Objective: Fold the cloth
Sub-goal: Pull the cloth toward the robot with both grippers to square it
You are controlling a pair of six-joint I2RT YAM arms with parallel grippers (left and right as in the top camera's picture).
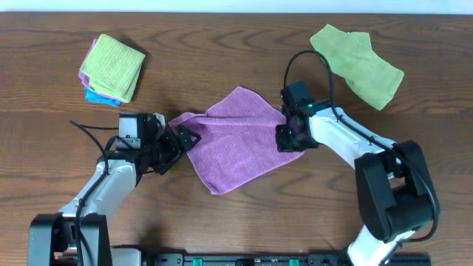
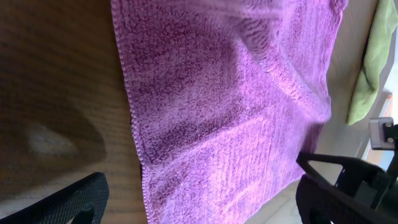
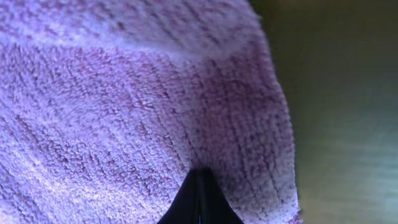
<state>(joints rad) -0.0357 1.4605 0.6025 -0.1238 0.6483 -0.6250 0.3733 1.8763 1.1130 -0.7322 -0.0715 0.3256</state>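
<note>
Next, my right hand releases the purple cloth's corner, now pressed under its fingers, on the bare wood (image 1: 278, 189) just before the cloth's slanting edge.
The purple cloth (image 1: 236, 137) lies spread like a diamond on the wooden table, its left corner slightly bunched. My left gripper (image 1: 181, 144) is open at that left corner. In the left wrist view its two fingers (image 2: 202, 199) stand wide apart, with the cloth (image 2: 236, 93) reaching in between them. My right gripper (image 1: 290, 137) is at the cloth's right corner. In the right wrist view its fingers (image 3: 200, 199) are pressed together on the cloth's (image 3: 124, 93) edge.
A stack of folded cloths (image 1: 111, 68), green on top with purple and blue beneath, sits at the back left. A loose light green cloth (image 1: 358, 63) lies at the back right and shows in the left wrist view (image 2: 373, 62).
</note>
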